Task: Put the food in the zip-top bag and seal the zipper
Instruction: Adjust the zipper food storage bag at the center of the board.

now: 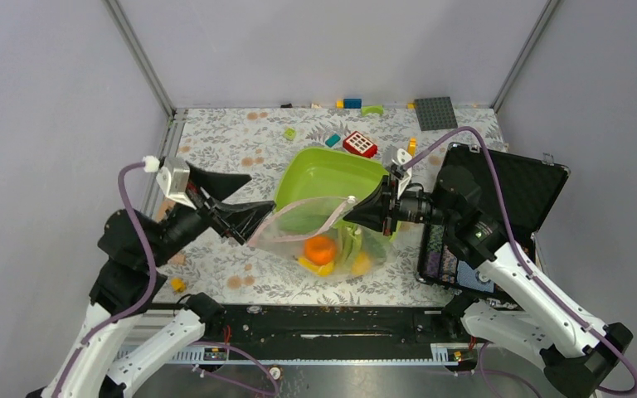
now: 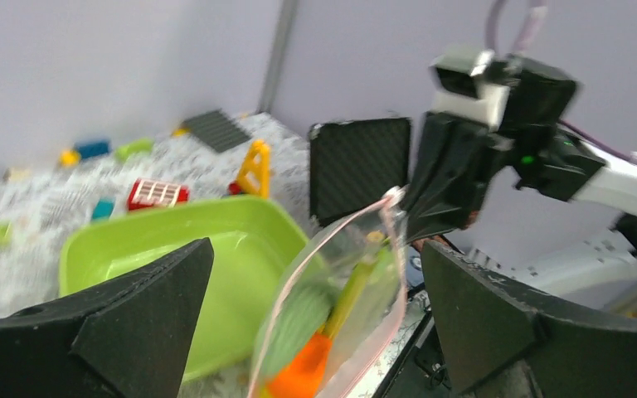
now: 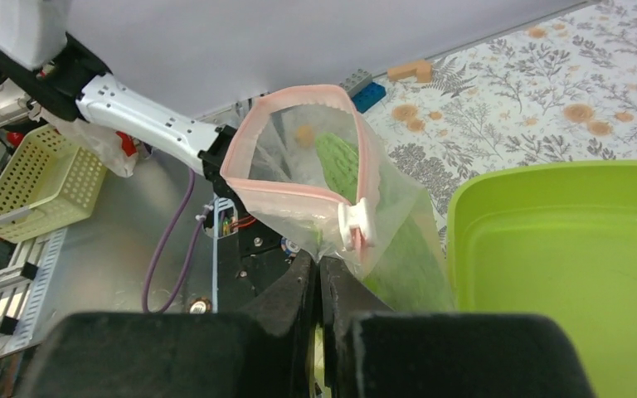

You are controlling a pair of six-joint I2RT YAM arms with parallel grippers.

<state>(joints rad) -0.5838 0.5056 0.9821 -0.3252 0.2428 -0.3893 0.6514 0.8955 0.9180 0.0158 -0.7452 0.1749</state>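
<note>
The robot's right gripper pinches the clear side of the bag below the white slider, so the left gripper will hold the zipper while the right gripper takes the zipper's end (image 3: pixel 362 240).
The clear zip-top bag (image 1: pixel 325 235) hangs from my right gripper with its mouth gaping. Inside lies the food: an orange-red fruit (image 1: pixel 320 248), a yellow fruit (image 1: pixel 361 264) and a green cucumber (image 3: pixel 337 162). The pinkish zipper (image 3: pixel 290 189) runs round the mouth, with a white slider (image 3: pixel 357 224) at one end. My right gripper (image 3: pixel 319 267) is shut on the bag's edge beside the slider. My left gripper (image 2: pixel 315 278) stands wide open, its fingers (image 2: pixel 149 307) up above the bag without touching it.
The lime-green tray (image 1: pixel 332 166) sits just behind the bag. An open black case (image 1: pixel 506 191) lies at the right. Coloured bricks (image 1: pixel 359 144) and a dark baseplate (image 1: pixel 435 113) lie along the back. A yellow basket (image 3: pixel 33 186) stands beyond the table's near edge.
</note>
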